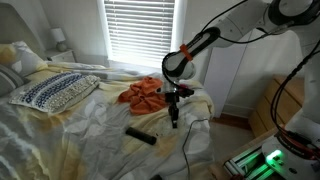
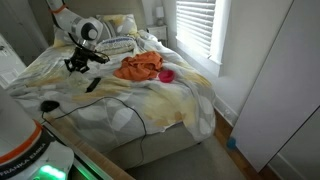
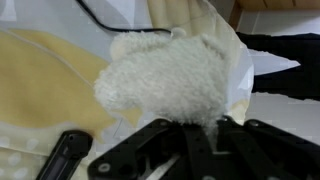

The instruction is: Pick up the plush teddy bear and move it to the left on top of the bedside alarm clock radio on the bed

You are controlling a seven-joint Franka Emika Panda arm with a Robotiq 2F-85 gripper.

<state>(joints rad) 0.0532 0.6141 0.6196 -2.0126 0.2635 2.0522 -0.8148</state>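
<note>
The robot's gripper should release the plush teddy bear, now just above the rumpled bed sheet, against the black clock radio (image 1: 166, 172), by the near end of the cable.
A white fluffy plush teddy bear (image 3: 168, 75) fills the wrist view, with its lower edge pinched between my gripper's (image 3: 195, 132) black fingers. In both exterior views the gripper (image 1: 174, 112) (image 2: 76, 64) hangs just above the rumpled bed sheet, and the white plush is hard to pick out against the sheet. A flat black device, the remote control (image 1: 140, 135) (image 2: 92, 85), lies on the bed a short way from the gripper. One end of it shows at the lower left of the wrist view (image 3: 62, 158).
An orange cloth (image 1: 145, 93) (image 2: 140, 67) lies bunched mid-bed, with a small pink object (image 2: 167, 75) beside it. A patterned pillow (image 1: 55, 90) lies at the head of the bed. A black cable (image 2: 130, 108) runs across the sheet. A window with blinds (image 1: 140, 30) is behind the bed.
</note>
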